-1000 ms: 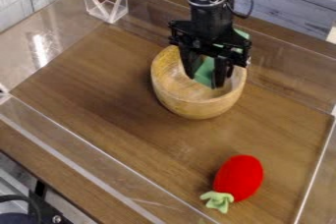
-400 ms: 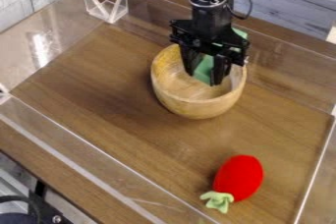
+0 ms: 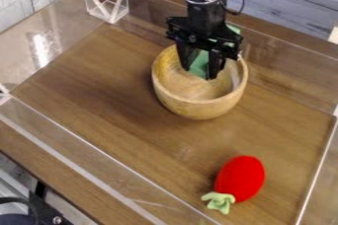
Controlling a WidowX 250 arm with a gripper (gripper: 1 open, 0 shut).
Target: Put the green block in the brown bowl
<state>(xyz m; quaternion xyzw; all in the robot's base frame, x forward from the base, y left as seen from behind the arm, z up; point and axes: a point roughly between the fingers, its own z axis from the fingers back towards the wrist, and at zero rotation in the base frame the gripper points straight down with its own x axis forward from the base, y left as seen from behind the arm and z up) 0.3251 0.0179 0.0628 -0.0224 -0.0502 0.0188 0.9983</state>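
Next, I release the green block, now just inside the rim, inside the brown bowl (image 3: 187, 70), along the bowl's side toward the clear plastic stand.
The brown bowl (image 3: 199, 106), round and of light tan wood, stands in the middle of the wooden table. My gripper (image 3: 203, 63) points straight down into the bowl's far half. It is shut on the green block (image 3: 199, 64), a mint-green bar that shows between the black fingers, just inside the rim. The block's lower end is hidden by the fingers and the bowl's wall, so I cannot tell whether it touches the bowl's bottom.
A red strawberry toy (image 3: 239, 180) with green leaves lies at the front right. A clear plastic stand (image 3: 106, 4) sits at the back left. Low clear walls run along the table's edges.
The gripper has carried the green block a little to the left in the bowl. The bowl and the strawberry have not moved.
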